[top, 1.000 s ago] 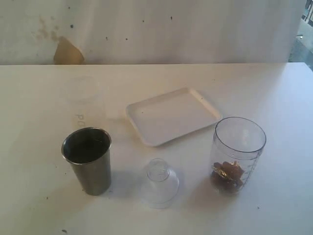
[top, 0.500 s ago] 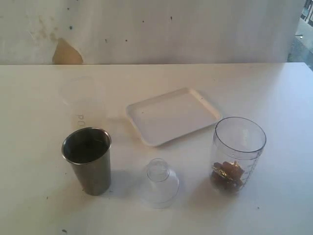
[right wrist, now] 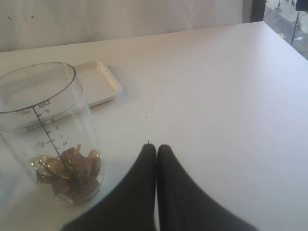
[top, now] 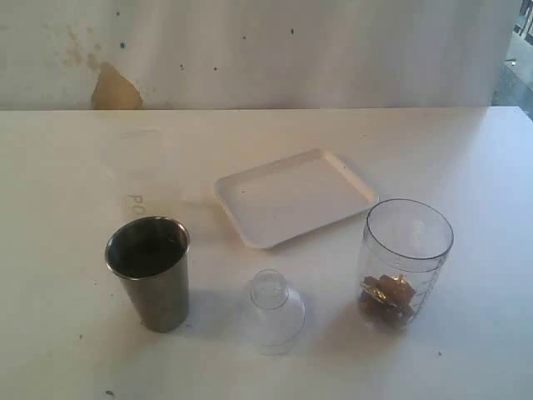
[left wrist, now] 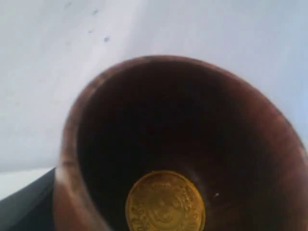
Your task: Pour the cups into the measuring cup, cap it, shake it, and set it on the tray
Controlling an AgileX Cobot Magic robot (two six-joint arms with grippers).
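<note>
The brown cup, now held off the table, will go down on the bare table (top: 28, 238) next to the frosted cup, away from the tray, set there by my left gripper.
The brown cup (left wrist: 159, 106) fills the left wrist view, mouth toward the camera, with a gold coin (left wrist: 165, 202) lying inside. It is off the table and close against my left gripper, of which only a dark edge (left wrist: 21, 204) shows. The measuring cup (top: 405, 262) stands uncapped at the front right, holding coins and brown pieces. My right gripper (right wrist: 156, 147) hangs shut and empty above the table beside the measuring cup (right wrist: 48, 130). The steel tumbler (top: 150, 275) stands front left, with the faint frosted cup (top: 137, 171) behind it. The white tray (top: 291, 196) lies mid-table. Neither arm shows in the exterior view.
A small clear domed lid (top: 271, 310) sits on the table between the tumbler and the measuring cup. A tan patch (top: 115, 90) shows at the wall behind the table's far edge. The tray's corner (right wrist: 98, 82) lies just beyond the measuring cup in the right wrist view.
Nothing on the table has moved. The tan patch at the back wall stays in place.
</note>
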